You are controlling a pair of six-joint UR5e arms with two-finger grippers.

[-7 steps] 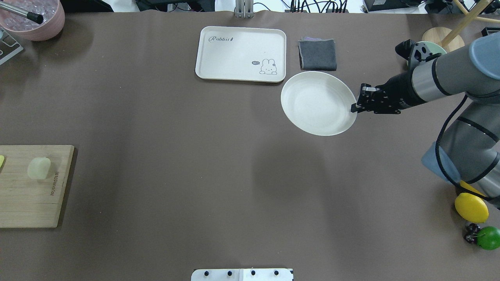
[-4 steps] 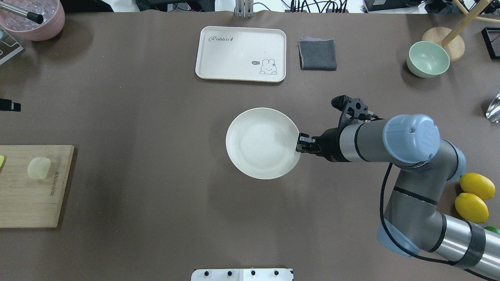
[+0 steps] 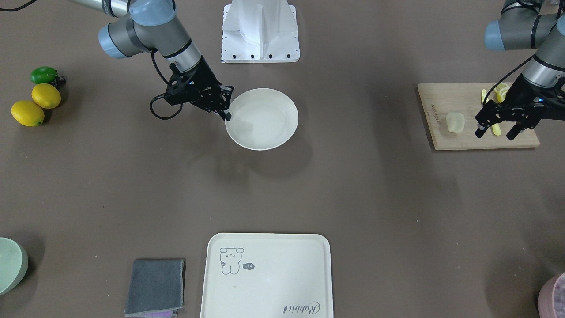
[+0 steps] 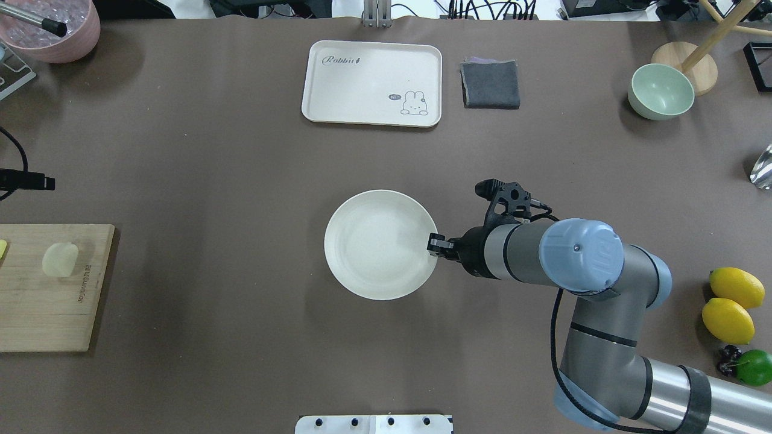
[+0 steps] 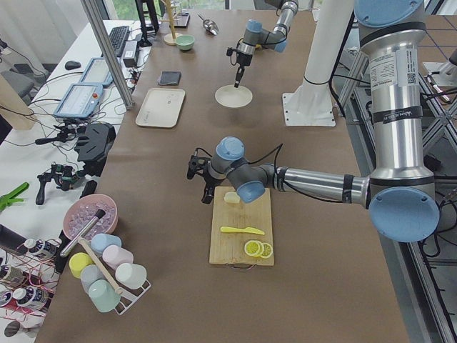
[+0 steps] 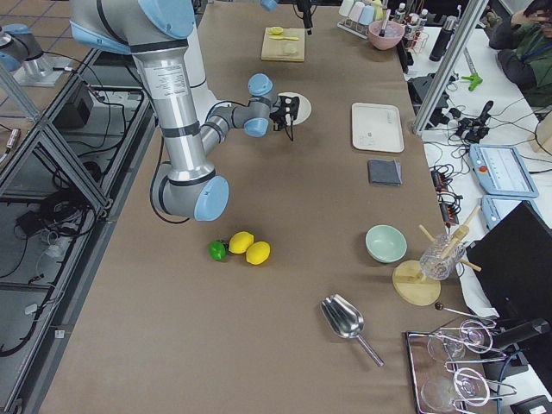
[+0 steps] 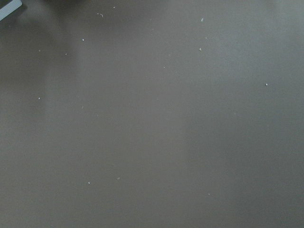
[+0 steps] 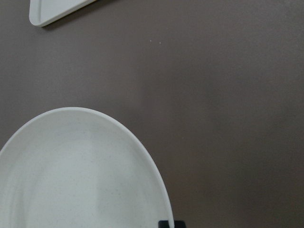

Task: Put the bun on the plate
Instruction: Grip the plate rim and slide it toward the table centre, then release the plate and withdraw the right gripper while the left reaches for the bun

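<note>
My right gripper needs to let go of the plate on the table, at a spot that is a little closer to the cream rabbit tray (image 3: 268,147) (image 8: 85,164).
The bun (image 4: 60,259) is a pale cream block lying on the wooden cutting board (image 4: 36,307) at the table's left end; it also shows in the front view as bun (image 3: 455,122). My left gripper (image 3: 494,134) hangs open just past the board's far edge, with nothing held. The round off-white plate (image 4: 377,244) is empty. My right gripper (image 4: 433,244) is shut on its right rim near the table's middle. The plate (image 3: 262,118) seems lifted, since its shadow falls apart from it. The right wrist view shows the plate's rim (image 8: 142,147).
A cream rabbit tray (image 4: 372,83) and a grey cloth (image 4: 490,84) lie at the far side. A pale green bowl (image 4: 660,91) stands at the far right. Two lemons (image 4: 730,301) and a lime sit near right. Lemon slices (image 3: 501,92) share the board.
My right gripper has carried the plate from beside the tray to the table's middle, nearer my base. A black part of the left arm has come in at the overhead view's left edge.
</note>
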